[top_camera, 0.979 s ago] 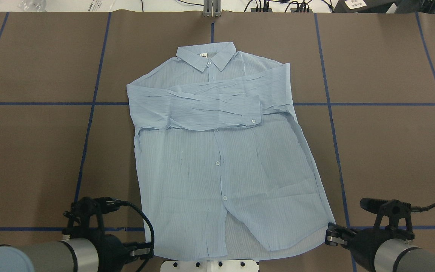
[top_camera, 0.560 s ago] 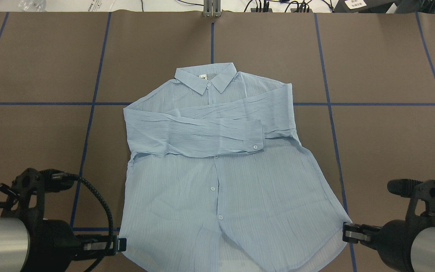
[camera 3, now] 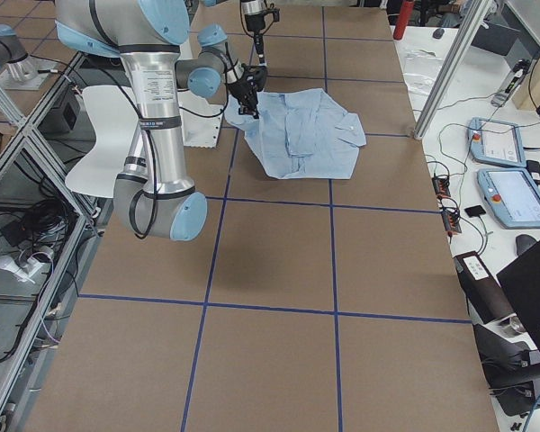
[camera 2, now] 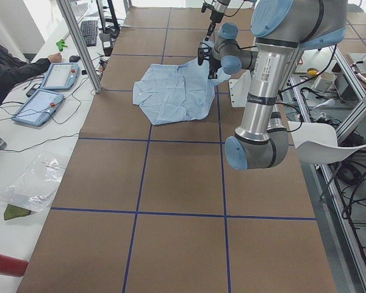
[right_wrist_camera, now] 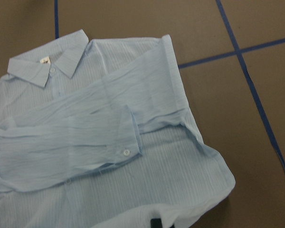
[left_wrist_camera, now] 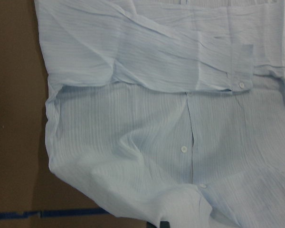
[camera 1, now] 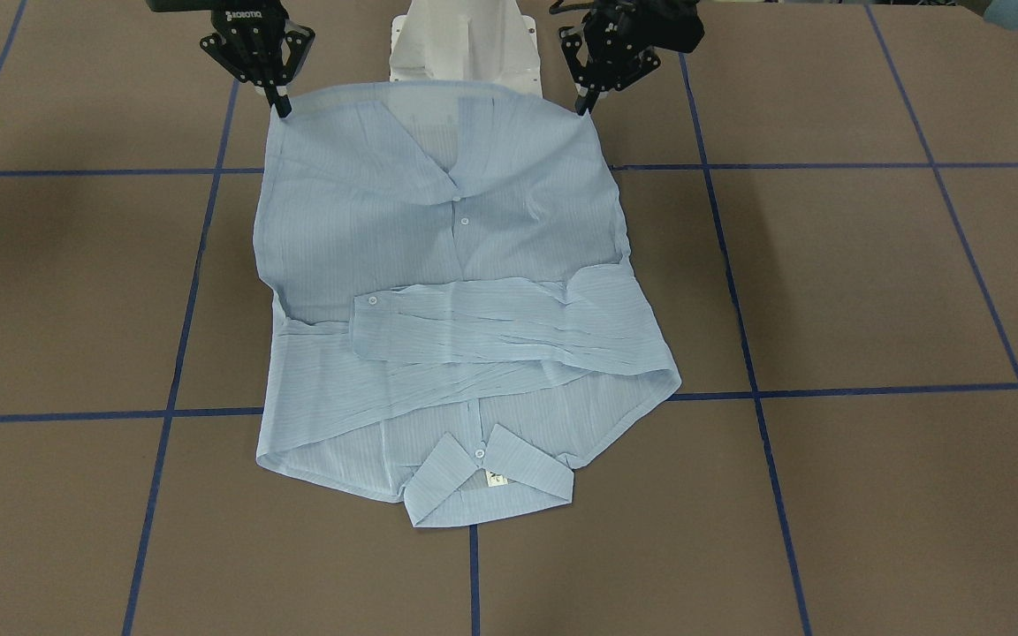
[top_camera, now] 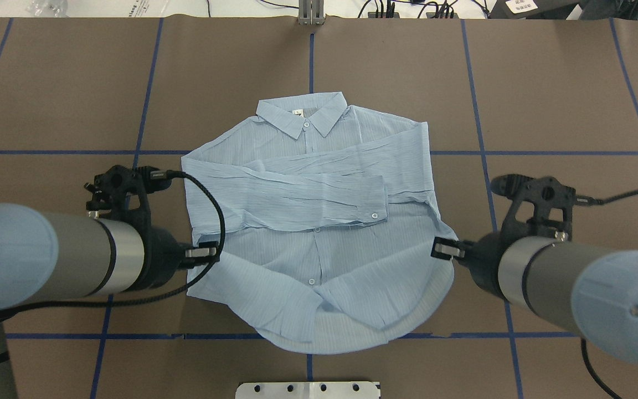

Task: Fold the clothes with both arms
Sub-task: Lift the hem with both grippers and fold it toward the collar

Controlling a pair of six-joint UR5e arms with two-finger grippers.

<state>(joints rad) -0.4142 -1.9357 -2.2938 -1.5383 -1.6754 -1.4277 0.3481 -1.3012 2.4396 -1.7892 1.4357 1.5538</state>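
Note:
Next, I release the hem's corner from my left gripper on the brown table [camera 1: 679,452] just past the shirt's shoulder, beside the collar.
The light blue striped shirt [top_camera: 319,233] lies buttoned on the brown table, collar [top_camera: 302,113] at the far side, both sleeves folded across the chest. My left gripper [top_camera: 204,253] is shut on the hem's left corner and my right gripper [top_camera: 444,249] is shut on the hem's right corner. In the front-facing view the hem [camera 1: 429,88] hangs stretched in the air between the left gripper [camera 1: 581,104] and the right gripper [camera 1: 281,106]. The lower body sags in loose folds beneath them. Both wrist views show the shirt [left_wrist_camera: 171,118] [right_wrist_camera: 99,137] below.
Blue tape lines [top_camera: 130,183] grid the brown table. The white pedestal base [top_camera: 308,389] sits at the near edge and a metal post [top_camera: 310,14] at the far edge. A person's arm [camera 2: 12,64] and two tablets [camera 2: 46,91] are beside the table.
Both grippers have risen and moved forward toward the collar, carrying the hem corners up off the table. Before that the whole shirt slid toward the robot.

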